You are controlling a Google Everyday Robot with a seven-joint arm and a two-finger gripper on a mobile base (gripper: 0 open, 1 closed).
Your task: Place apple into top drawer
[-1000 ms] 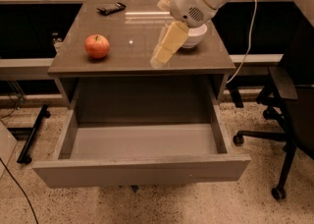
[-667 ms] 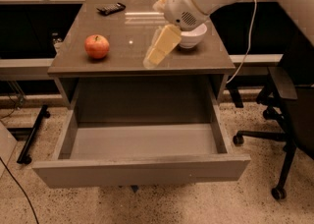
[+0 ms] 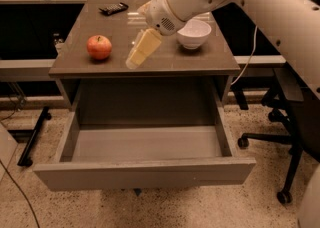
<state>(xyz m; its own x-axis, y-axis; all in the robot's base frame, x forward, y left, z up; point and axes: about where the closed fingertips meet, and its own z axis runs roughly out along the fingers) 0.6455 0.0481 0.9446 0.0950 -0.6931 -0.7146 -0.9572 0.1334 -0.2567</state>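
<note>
I move my gripper to the red-orange apple next and close it on the apple's side (image 3: pixel 107 48) that faces the white bowl.
The red-orange apple (image 3: pixel 99 47) sits on the left part of the grey cabinet top (image 3: pixel 165 59), upright with its stem up. The top drawer (image 3: pixel 145 144) is pulled fully out below the cabinet top, and its smooth grey inside holds nothing. My gripper (image 3: pixel 136 56) hangs over the middle of the cabinet top, a short way right of the apple and apart from it, with its yellowish fingers pointing down and to the left. It holds nothing.
A white bowl (image 3: pixel 194 33) stands on the cabinet top to the right of the gripper. A dark remote-like object (image 3: pixel 113 8) lies at the back left. An office chair (image 3: pixel 290 122) stands to the right of the cabinet.
The gripper has moved left across the cabinet top toward the apple. The apple, the bowl and the drawer have not moved.
</note>
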